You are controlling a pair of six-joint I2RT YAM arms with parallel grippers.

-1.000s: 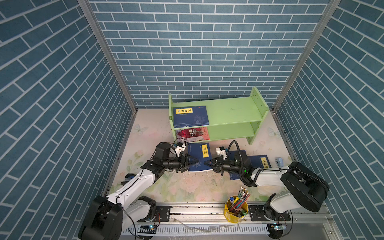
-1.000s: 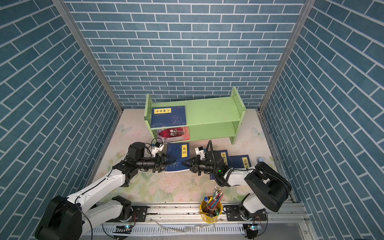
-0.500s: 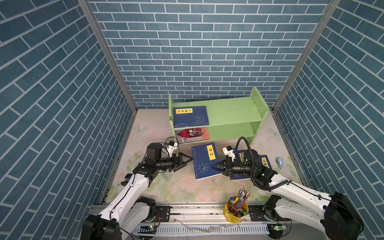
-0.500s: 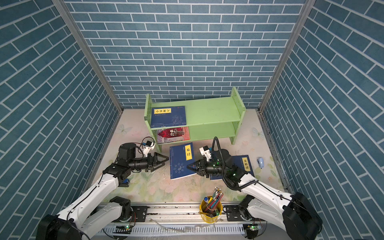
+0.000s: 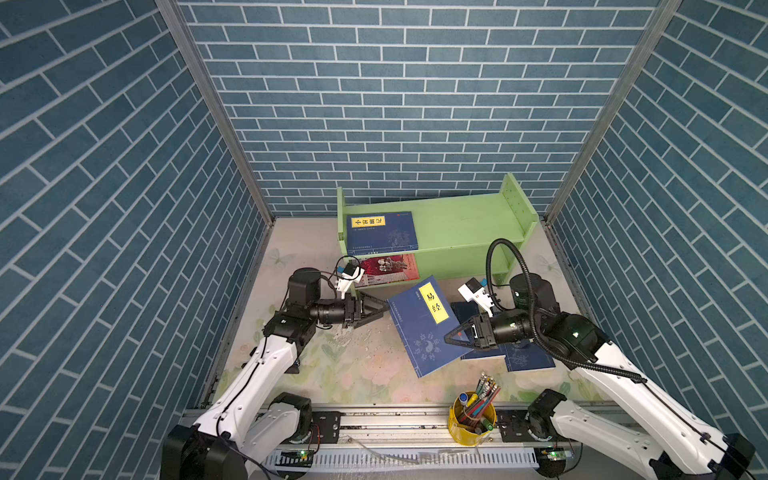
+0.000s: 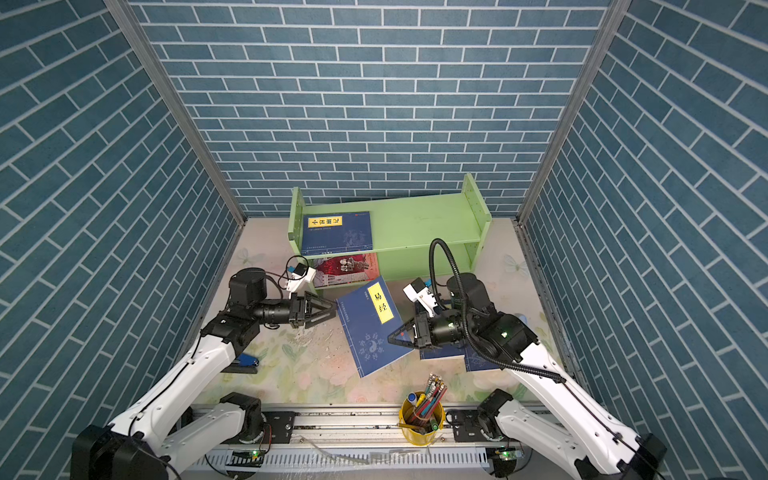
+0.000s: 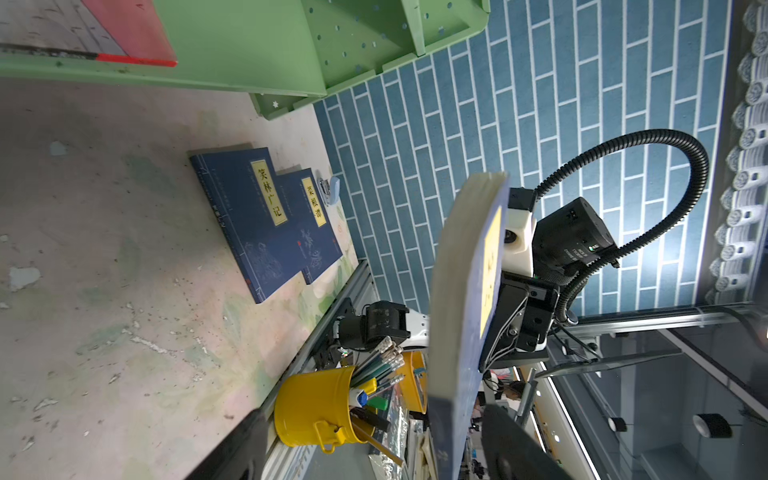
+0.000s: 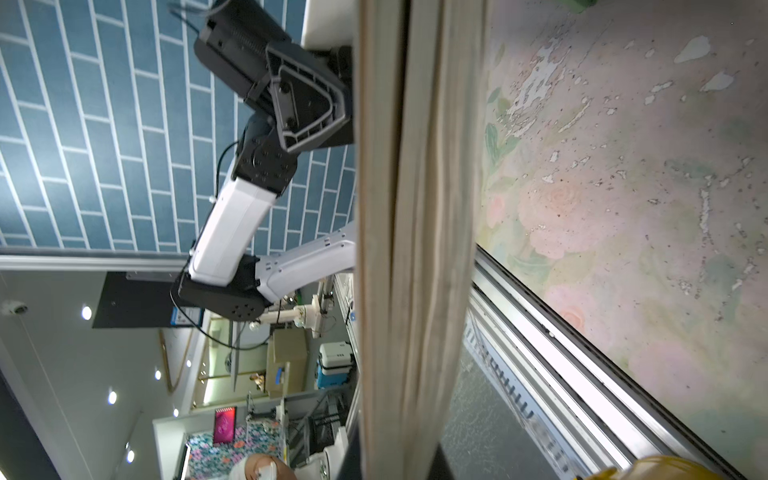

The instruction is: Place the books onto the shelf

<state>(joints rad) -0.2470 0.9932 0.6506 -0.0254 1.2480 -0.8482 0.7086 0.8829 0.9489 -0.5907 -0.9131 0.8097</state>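
Note:
The left gripper should next close on the middle of the short edge (image 5: pixel 412 291) (image 7: pixel 459 320) closest to the yellow label of the navy book that the right gripper holds.
My right gripper (image 5: pixel 451 337) (image 6: pixel 395 337) is shut on the right edge of a navy book (image 5: pixel 424 328) (image 6: pixel 372 328) with a yellow label, held tilted above the table. In the right wrist view its page edge (image 8: pixel 415 249) runs between my fingers (image 8: pixel 353 461). My left gripper (image 5: pixel 380 311) (image 6: pixel 332 311) stands open at the book's left corner, which shows edge-on (image 7: pixel 461 291) between my fingers (image 7: pixel 519 449). The green shelf (image 5: pixel 465 224) carries a navy book (image 5: pixel 380 230) on top and a red one (image 5: pixel 388 268) below. Two navy books (image 7: pixel 266 220) (image 7: pixel 316 224) lie on the table under my right arm.
A yellow pen cup (image 5: pixel 471 419) (image 7: pixel 311 411) stands at the front edge. A blue stapler (image 6: pixel 245 363) lies under my left arm. A small light-blue object (image 7: pixel 329 189) sits beside the two flat books, near the right wall. Brick walls close in three sides.
The right gripper has lifted the navy book off the table and tilted it. The left gripper has opened, let go of the book's left side and drawn back a little.

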